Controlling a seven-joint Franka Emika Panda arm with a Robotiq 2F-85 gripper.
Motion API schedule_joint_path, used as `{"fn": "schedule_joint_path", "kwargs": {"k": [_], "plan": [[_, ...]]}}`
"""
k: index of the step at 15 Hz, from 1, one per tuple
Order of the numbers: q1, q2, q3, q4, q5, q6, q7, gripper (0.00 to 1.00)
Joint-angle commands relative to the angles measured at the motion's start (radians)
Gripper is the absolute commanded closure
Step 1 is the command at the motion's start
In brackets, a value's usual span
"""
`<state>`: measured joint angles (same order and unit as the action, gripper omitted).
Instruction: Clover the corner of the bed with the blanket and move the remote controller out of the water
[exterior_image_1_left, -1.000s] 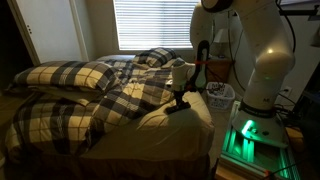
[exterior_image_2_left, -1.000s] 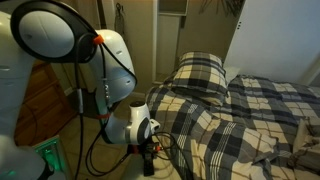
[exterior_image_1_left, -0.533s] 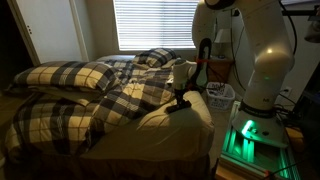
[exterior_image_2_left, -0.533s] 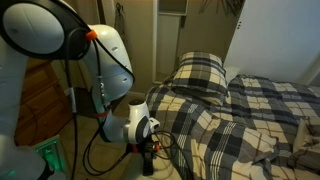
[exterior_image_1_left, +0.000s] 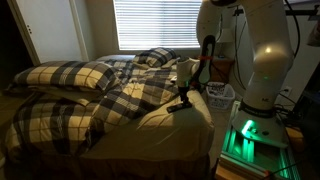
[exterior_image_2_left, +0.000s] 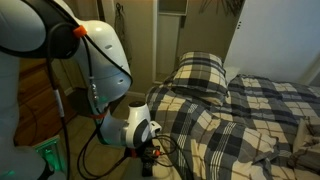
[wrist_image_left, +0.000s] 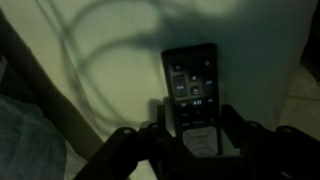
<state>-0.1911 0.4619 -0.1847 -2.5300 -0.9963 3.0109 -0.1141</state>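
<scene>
I need to open my gripper wider, move lower and close around the remote controller's silver end (wrist_image_left: 201, 140) before lifting, because the remote controller lies at a slant below my half-closed fingers.
The black remote controller (wrist_image_left: 190, 85) fills the middle of the wrist view, lying on the beige mattress, its lower end between my gripper's (wrist_image_left: 190, 137) two dark fingers. In an exterior view my gripper (exterior_image_1_left: 183, 97) hangs over the corner of the bed (exterior_image_1_left: 178, 120), which is bare beige, with the remote (exterior_image_1_left: 179, 105) a dark tilted bar under it. The plaid blanket (exterior_image_1_left: 105, 98) is bunched up just behind the bare corner. It also shows in the exterior view from the other side (exterior_image_2_left: 245, 110), where my gripper (exterior_image_2_left: 148, 157) is low at the bed's edge.
Plaid pillows (exterior_image_1_left: 70, 74) (exterior_image_2_left: 200, 72) lie at the head of the bed. A white basket (exterior_image_1_left: 220, 95) stands beside the bed next to the robot base with a green light (exterior_image_1_left: 245, 135). Window blinds (exterior_image_1_left: 155, 25) are behind. A closet door (exterior_image_2_left: 270, 40) stands beyond the bed.
My gripper has shifted slightly toward the bed's edge and the remote under it still sits tilted. The blanket has not moved.
</scene>
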Motion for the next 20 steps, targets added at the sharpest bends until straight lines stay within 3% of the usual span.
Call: {"fn": "schedule_joint_path", "kwargs": {"k": [1,3,10,12,13,15,20], "plan": [[-0.017,0.001,0.008,0.011,0.002,0.007,-0.026,0.08],[-0.020,0.004,0.021,0.016,0.007,0.006,-0.040,0.00],[-0.072,0.094,0.114,0.087,0.053,0.005,-0.114,0.00],[-0.064,0.120,0.121,0.102,0.117,0.002,-0.167,0.02],[-0.067,0.133,0.129,0.112,0.144,-0.005,-0.193,0.26],[-0.067,0.146,0.139,0.122,0.195,-0.018,-0.236,0.28],[-0.034,0.111,0.120,0.105,0.256,-0.046,-0.272,0.64]]}}
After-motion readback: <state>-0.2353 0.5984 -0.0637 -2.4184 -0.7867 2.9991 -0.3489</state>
